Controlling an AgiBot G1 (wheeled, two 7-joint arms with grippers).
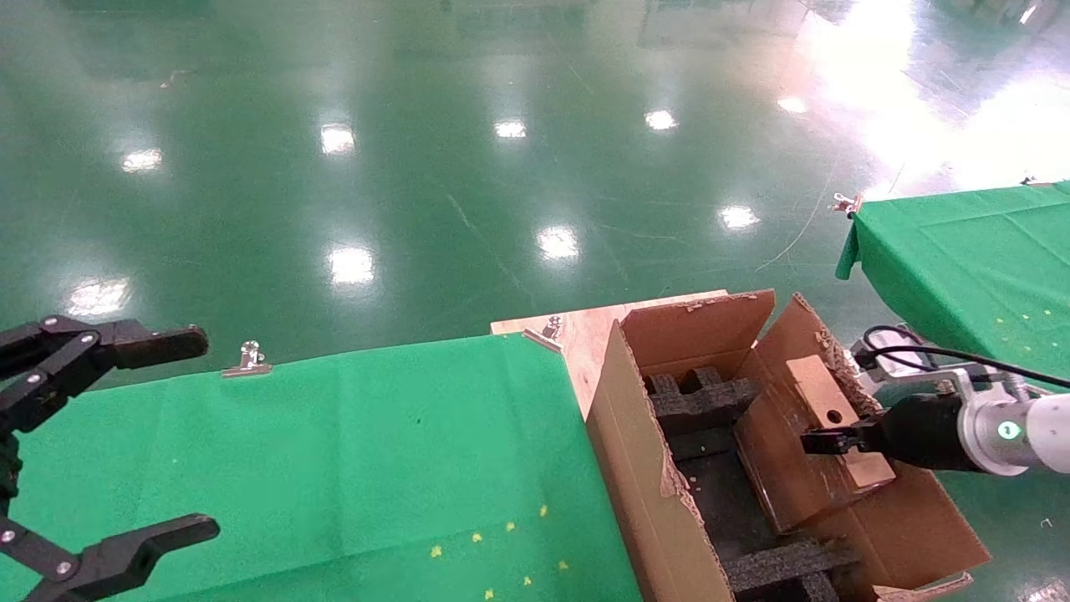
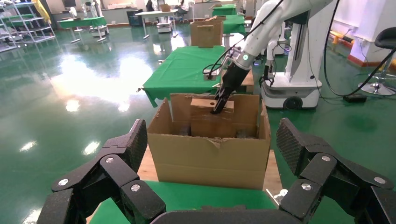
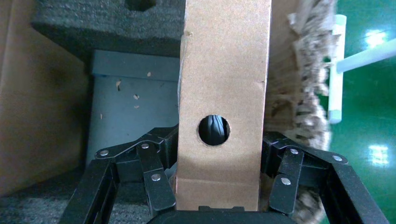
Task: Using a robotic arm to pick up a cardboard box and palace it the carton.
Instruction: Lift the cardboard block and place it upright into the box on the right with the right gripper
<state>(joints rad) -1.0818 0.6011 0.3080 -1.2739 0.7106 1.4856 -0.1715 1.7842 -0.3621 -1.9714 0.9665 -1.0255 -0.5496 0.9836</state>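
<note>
I need to release the small cardboard box, now held tilted inside the carton's open top, from my right gripper between the black foam blocks, against the carton's torn-edged side (image 1: pixel 778 483).
The small cardboard box (image 1: pixel 815 385), slim and brown with one round hole, is held tilted inside the open top of the carton (image 1: pixel 635 435), close to its right flap. My right gripper (image 1: pixel 836 443) is shut on the box's near end. In the right wrist view the fingers (image 3: pixel 154 177) press both sides of the box (image 3: pixel 224 70), with black foam (image 3: pixel 93 28) beneath. The left wrist view shows the carton (image 2: pixel 210 154) from the side, with the box (image 2: pixel 205 105) inside against its far wall. My left gripper (image 1: pixel 205 435) hangs open and empty over the green table.
A green-clothed table (image 1: pixel 334 443) lies left of the carton, with metal clips (image 1: pixel 248 359) on its far edge. The carton stands on a wooden board (image 1: pixel 577 330). A second green table (image 1: pixel 970 259) stands at the right, and glossy green floor lies beyond.
</note>
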